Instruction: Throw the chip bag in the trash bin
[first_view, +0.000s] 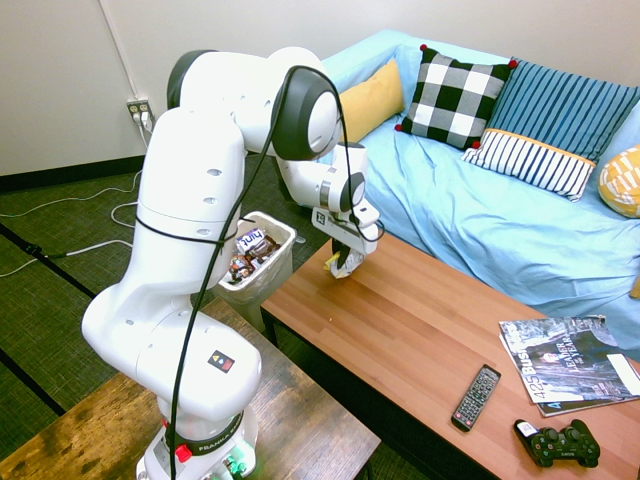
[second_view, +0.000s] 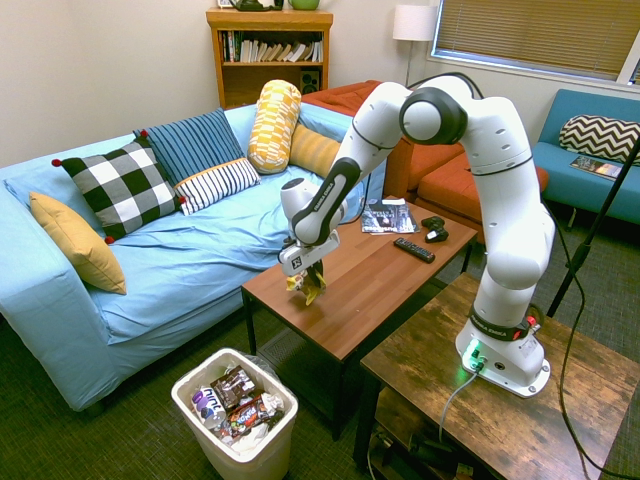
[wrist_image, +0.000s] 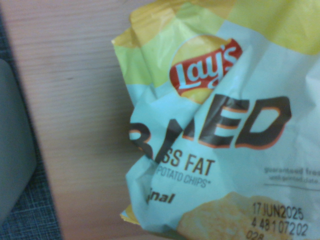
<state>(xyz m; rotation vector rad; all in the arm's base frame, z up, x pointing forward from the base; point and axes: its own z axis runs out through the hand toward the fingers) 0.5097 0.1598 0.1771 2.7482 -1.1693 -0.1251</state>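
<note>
My gripper will release the chip bag onto the wrappers in the white trash bin (second_view: 244, 386), toward the side by the coffee table. The chip bag still hangs over the table's near corner.
The crumpled yellow chip bag (second_view: 309, 287) hangs just over the near corner of the wooden coffee table (second_view: 375, 280), with my gripper (second_view: 305, 278) shut on it. From the other side, the chip bag (first_view: 336, 264) shows as a small yellow scrap under the gripper (first_view: 345, 262). In the wrist view the chip bag (wrist_image: 215, 125) fills most of the picture, with a red logo and dark print, above the table's wood. The white trash bin (second_view: 235, 425) stands on the floor below and in front of that table corner, holding several candy wrappers. The trash bin (first_view: 262, 255) is partly hidden by the arm.
A remote (second_view: 413, 250), a black game controller (second_view: 434, 229) and a magazine (second_view: 386, 215) lie at the table's far end. A blue sofa (second_view: 160, 260) with pillows runs along the table. A darker wooden table (second_view: 480, 400) bears the arm.
</note>
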